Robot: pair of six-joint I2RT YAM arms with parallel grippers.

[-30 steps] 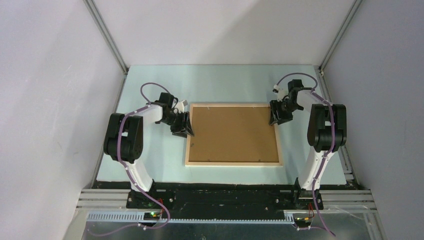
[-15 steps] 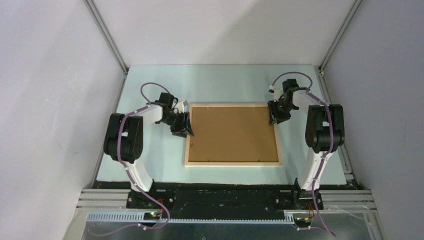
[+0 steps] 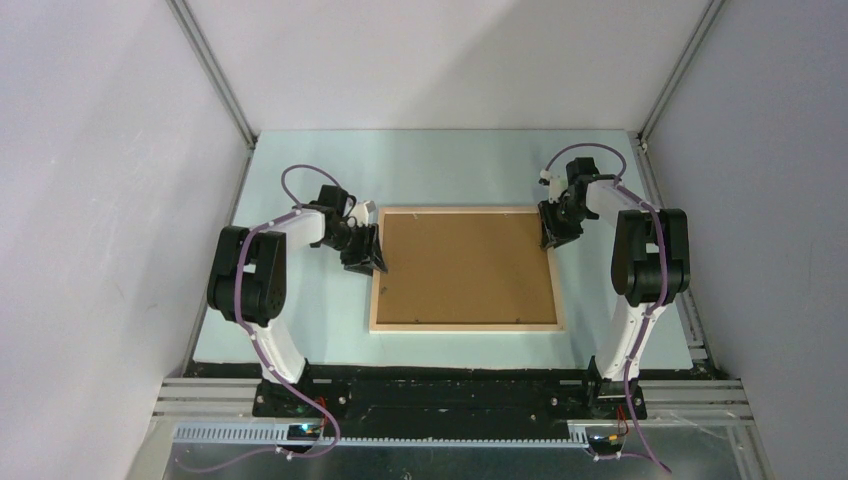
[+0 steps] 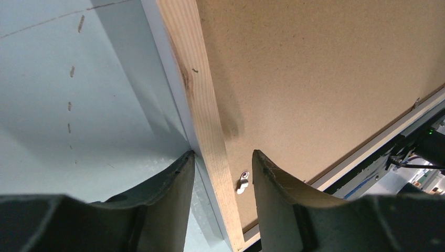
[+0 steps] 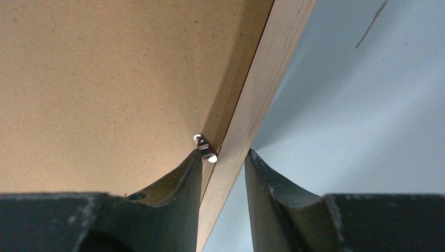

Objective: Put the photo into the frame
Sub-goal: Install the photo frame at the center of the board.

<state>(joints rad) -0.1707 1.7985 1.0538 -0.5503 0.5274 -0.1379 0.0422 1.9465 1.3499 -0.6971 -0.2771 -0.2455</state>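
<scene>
The frame's rail runs at a slant across my right gripper and a metal clip meets the gripper's finger, so I will open, turn and pinch the frame's rail [image 5: 224,176] next to the clip.
The frame [image 3: 465,326] lies back up on the table, pale wood rails around the brown backing board [image 3: 465,265]. The photo is out of view. My left gripper [image 3: 366,260] is open and straddles the left rail [image 4: 202,105]: the left finger [image 4: 173,189] touches the rail's outer edge, the right finger [image 4: 278,199] stands over the board beside a small metal clip [image 4: 242,182]. My right gripper [image 3: 553,236] is slightly open astride the right rail [image 5: 252,100]. Its left fingertip [image 5: 191,168] is at a metal clip [image 5: 205,148], and its right fingertip [image 5: 257,168] touches the rail's outer edge.
The pale green table top [image 3: 450,165] ends at white walls at the back and on both sides. Aluminium posts stand in the back corners. A black rail and the arm bases [image 3: 450,395] run along the near edge.
My right gripper has partly closed astride the right rail. The left arm and the frame have not moved.
</scene>
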